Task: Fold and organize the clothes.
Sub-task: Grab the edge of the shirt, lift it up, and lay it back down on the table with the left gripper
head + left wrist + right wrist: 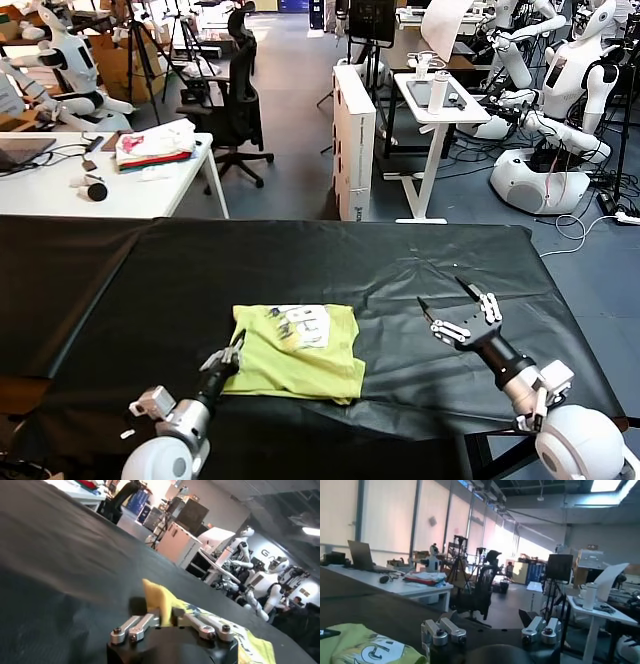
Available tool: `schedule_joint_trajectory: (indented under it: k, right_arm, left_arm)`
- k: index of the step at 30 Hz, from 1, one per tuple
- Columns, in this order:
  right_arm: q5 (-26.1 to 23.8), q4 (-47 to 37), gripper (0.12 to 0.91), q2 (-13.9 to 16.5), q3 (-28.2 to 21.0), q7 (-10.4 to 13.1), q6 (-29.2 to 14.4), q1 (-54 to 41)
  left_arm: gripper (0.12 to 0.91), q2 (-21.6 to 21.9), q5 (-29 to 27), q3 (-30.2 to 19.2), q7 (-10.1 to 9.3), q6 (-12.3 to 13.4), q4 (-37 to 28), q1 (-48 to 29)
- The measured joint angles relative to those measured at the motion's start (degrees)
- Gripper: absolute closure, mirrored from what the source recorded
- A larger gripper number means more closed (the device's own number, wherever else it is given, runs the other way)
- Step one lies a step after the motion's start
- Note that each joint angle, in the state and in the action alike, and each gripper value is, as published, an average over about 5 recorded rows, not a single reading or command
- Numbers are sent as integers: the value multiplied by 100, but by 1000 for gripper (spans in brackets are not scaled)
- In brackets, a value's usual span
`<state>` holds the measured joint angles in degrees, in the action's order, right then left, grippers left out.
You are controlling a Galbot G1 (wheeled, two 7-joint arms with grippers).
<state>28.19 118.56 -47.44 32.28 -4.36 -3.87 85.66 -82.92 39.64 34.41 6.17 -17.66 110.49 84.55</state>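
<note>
The whole lime-yellow T-shirt will be turned over so that the white graphic point(308, 333) point(227, 625) faces down, and then my left gripper needs to let go of the pinched edge.
The lime-yellow T-shirt point(295, 352) lies folded on the black table cover point(150, 290), white graphic facing up. My left gripper point(233, 349) is at the shirt's near left corner, shut on the fabric edge. In the left wrist view a yellow fold of the T-shirt point(159, 603) stands pinched between the jaws of the left gripper point(166, 615). My right gripper point(455, 306) hovers open to the right of the shirt, apart from it, nothing between its fingers. The right wrist view shows the T-shirt point(365, 647) off to one side of the right gripper point(487, 620).
A white desk point(100, 180) with a white-pink-red fabric pile point(155, 147) stands behind the table at the left. An office chair point(238, 95), a white cabinet point(353, 135) and other robots point(560, 110) stand farther back.
</note>
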Motion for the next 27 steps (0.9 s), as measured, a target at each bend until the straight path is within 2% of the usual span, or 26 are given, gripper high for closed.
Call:
schedule_joint_trajectory:
  k: [5,10,17,23,27]
  right_arm:
    - [-174,-138,118,-130,-77,74,14,-91]
    - [-223,-248,118,-215,-183,76,9,-178]
    - [-229,-310,118,-257,-212,77,-24,-243]
    - [-269,-276,118,-279,-141,88,-14,-149]
    - [-311,-200,118,-339,-9,121,60,-33]
  left_arm:
    - [852,154,-212,121,-170,-195,128,-2]
    - [852,563,-532,422,-212,-428,252,-31]
    - [852,1406,-250,1229,-257,-548,490,85]
    - [852,2058,241,1967,-558,-809,897,280]
    - [852,2142,415,2037,-861,-1112,1357,224]
